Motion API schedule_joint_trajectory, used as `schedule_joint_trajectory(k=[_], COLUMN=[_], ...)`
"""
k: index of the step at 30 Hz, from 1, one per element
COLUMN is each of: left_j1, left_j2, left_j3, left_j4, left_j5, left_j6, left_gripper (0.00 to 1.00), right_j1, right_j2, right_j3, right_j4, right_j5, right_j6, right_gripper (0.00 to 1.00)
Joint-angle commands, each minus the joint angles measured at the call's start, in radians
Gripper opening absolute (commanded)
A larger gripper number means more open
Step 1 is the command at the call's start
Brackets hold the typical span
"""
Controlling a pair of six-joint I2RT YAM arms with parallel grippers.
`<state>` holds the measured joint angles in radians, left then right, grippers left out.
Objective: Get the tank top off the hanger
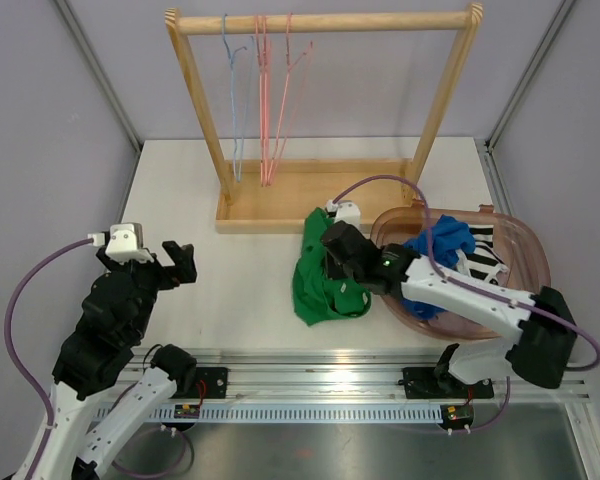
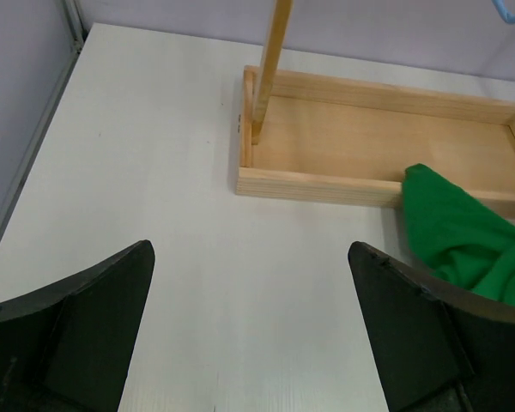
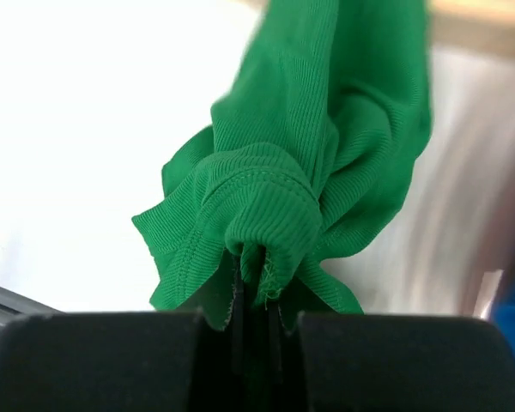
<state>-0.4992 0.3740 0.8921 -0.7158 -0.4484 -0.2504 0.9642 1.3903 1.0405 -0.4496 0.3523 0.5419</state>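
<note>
I need to drop the green tank top from my right gripper on the blue cloth inside the brown basket [image 1: 433,268].
The green ribbed tank top [image 1: 312,285] hangs bunched from my right gripper, lifted off the white table, just in front of the wooden rack's base. My right gripper [image 1: 342,278] is raised above the table, shut on a bunched fold of the tank top [image 3: 326,129]. In the right wrist view the cloth is pinched between the closed fingertips of the right gripper [image 3: 256,276]. No hanger shows inside the green cloth. My left gripper [image 1: 178,262] hovers open over the table's left part. Nothing lies between the fingers of the left gripper [image 2: 251,249], and the tank top [image 2: 463,240] lies off to their right.
A wooden rack [image 1: 280,200] stands at the back with a blue wire hanger [image 1: 232,100] and pink wire hangers [image 1: 268,100] on its rail. To the right, a brown translucent basket [image 1: 525,240] holds a blue cloth [image 1: 442,245] and a striped cloth [image 1: 485,262].
</note>
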Motion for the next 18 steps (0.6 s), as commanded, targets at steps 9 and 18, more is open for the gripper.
schedule_joint_trajectory(k=[9, 18], left_j1=[0.005, 0.013], left_j2=[-0.043, -0.05], left_j3=[-0.028, -0.028], left_j4=[0.115, 0.115], left_j5=[-0.095, -0.111], left_j6=[0.011, 0.01], left_gripper=[0.99, 0.99], right_j1=[0.004, -0.134], right_j2=[-0.286, -0.324], right_j3=[0.3, 0.417], right_j4=[-0.333, -0.672], right_j5=[0.433, 0.694], right_j6=[-0.077, 0.029], right_gripper=[0.0, 0.0])
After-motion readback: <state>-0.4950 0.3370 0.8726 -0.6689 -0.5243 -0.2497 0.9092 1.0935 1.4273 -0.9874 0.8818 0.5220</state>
